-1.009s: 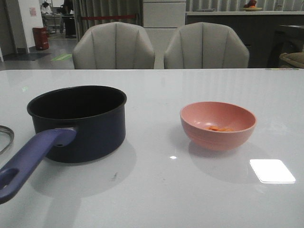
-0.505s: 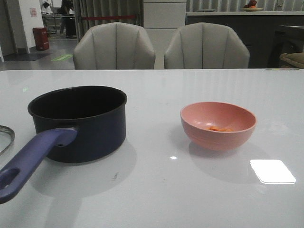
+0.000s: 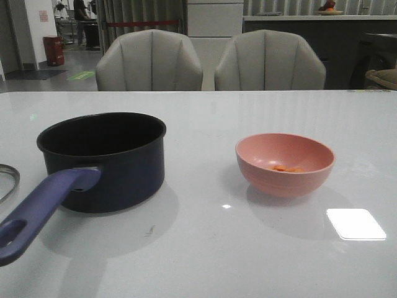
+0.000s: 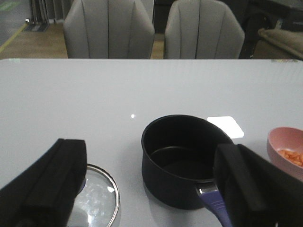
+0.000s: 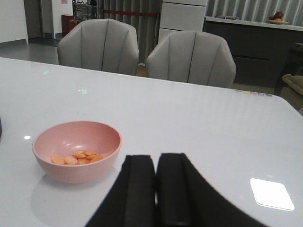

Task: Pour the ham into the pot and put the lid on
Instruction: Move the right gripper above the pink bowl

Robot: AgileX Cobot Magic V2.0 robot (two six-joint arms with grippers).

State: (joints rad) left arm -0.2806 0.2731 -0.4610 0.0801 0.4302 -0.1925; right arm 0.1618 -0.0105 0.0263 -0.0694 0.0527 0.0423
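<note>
Next, I close my right gripper on the salmon-pink bowl's rim (image 3: 333, 160) (image 5: 120, 139), on the side farthest from the pot, to lift the ham.
The pot (image 3: 102, 158), dark navy with a black empty inside, stands left on the table, its purplish-blue handle (image 3: 43, 211) pointing toward the near left. The ham (image 3: 286, 168), a few thin orange slices, lies in the salmon-pink bowl (image 3: 284, 162) to the right. Only an arc of the lid (image 3: 7, 180) shows at the left edge; the glass lid (image 4: 97, 198) lies flat beside the pot (image 4: 182, 161). My left gripper (image 4: 151, 149) hovers open, spanning lid and pot handle, holding nothing. My right gripper (image 5: 155, 158) is shut and empty, near the bowl (image 5: 75, 149) and the ham (image 5: 75, 157).
Two grey chairs (image 3: 149, 59) (image 3: 270, 59) stand behind the table's far edge. A bright rectangular light reflection (image 3: 355, 223) lies on the glossy white tabletop right of the bowl. Neither arm shows in the front view.
</note>
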